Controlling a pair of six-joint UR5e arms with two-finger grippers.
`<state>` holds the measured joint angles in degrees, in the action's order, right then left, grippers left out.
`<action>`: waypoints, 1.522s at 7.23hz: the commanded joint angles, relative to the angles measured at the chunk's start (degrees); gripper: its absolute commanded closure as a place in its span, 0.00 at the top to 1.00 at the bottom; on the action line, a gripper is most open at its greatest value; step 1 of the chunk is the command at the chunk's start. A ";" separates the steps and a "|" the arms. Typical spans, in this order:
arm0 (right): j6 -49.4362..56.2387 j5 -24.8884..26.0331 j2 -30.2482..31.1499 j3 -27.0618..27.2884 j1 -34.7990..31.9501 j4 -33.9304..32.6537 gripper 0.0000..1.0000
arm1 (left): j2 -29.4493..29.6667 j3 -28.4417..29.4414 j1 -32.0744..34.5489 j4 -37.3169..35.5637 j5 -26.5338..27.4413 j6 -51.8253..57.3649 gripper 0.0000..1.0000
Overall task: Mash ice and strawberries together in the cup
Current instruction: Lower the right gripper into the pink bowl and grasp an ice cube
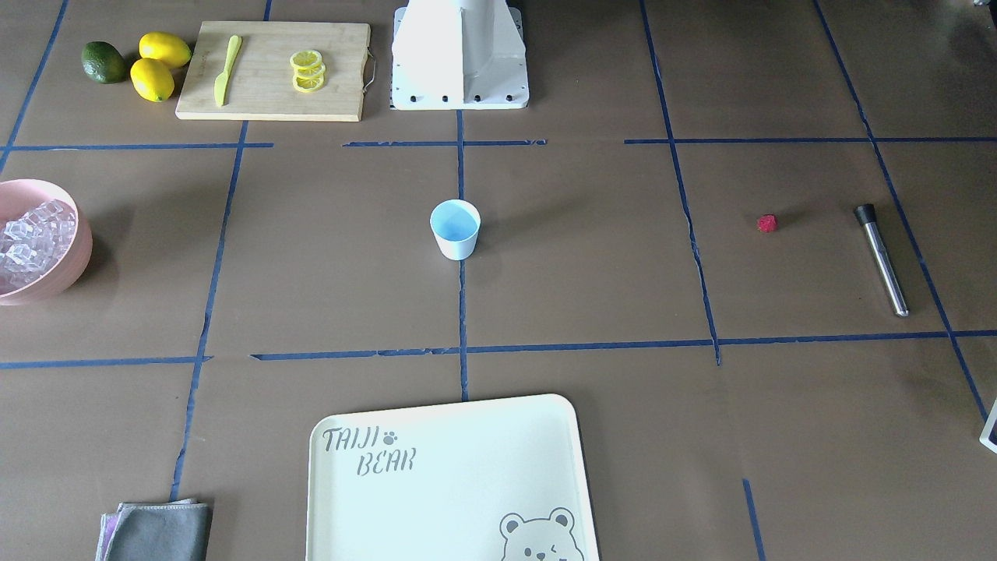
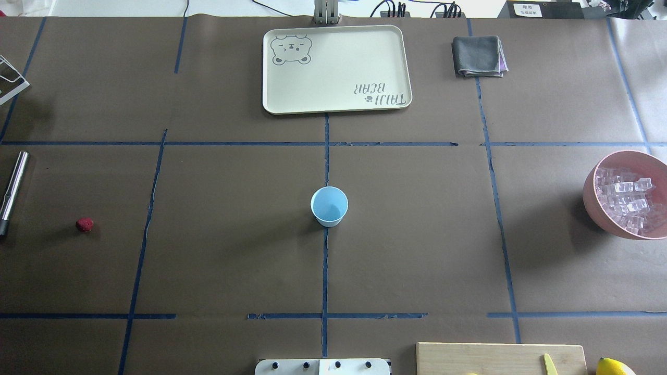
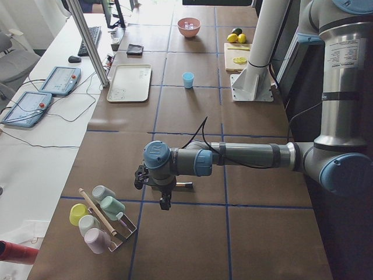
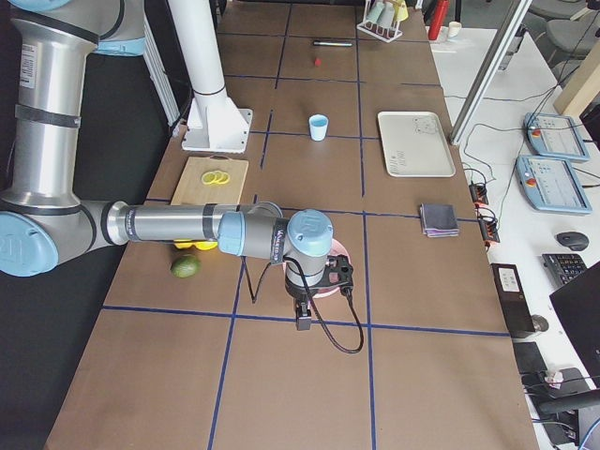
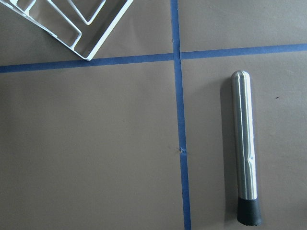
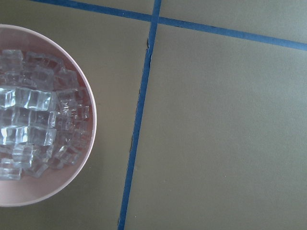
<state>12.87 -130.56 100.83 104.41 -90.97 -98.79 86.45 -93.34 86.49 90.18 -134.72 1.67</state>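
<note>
My right gripper should go to the pink bowl next and close on an ice cube near the middle of the ice pile (image 1: pixel 18 229) (image 6: pixel 12 133).
The white cup (image 1: pixel 455 228) with a light-blue inside stands upright mid-table, empty; it also shows overhead (image 2: pixel 329 206). The small dark-red strawberry (image 1: pixel 767 224) lies on the table toward my left side (image 2: pixel 84 224). The ice (image 1: pixel 31 238) fills the pink bowl (image 1: pixel 78 257) on my right; the right wrist view shows the ice (image 6: pixel 33 129) from above. My left gripper (image 3: pixel 166 201) hangs above the table's left end; I cannot tell if it is open. My right gripper (image 4: pixel 302 319) hangs beside the pink bowl; I cannot tell its state either.
A steel muddler (image 5: pixel 244 148) lies at the left end, near a wire cup rack (image 5: pixel 81 28). A cream tray (image 2: pixel 336 67) and a grey cloth (image 2: pixel 478 55) lie far from me. A cutting board (image 1: pixel 273 70) with lemon slices, a knife and whole fruit lies near the base.
</note>
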 commanded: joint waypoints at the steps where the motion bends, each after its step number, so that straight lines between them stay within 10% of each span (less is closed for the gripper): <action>1: 0.05 -0.04 -0.02 0.00 0.01 0.00 1.00 | -0.05 -0.35 0.09 0.26 0.07 0.26 1.00; 5: -1.61 -1.97 -0.55 0.00 4.03 11.36 1.00 | 0.12 -0.17 0.00 0.09 -0.10 0.09 1.00; 11: -43.87 1.17 -0.20 0.18 23.36 33.65 0.99 | 0.04 -0.44 0.00 0.09 -0.37 0.09 1.00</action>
<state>-25.75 -131.33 100.57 104.61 -71.44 -67.73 86.49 -93.74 86.48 90.26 -135.08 1.76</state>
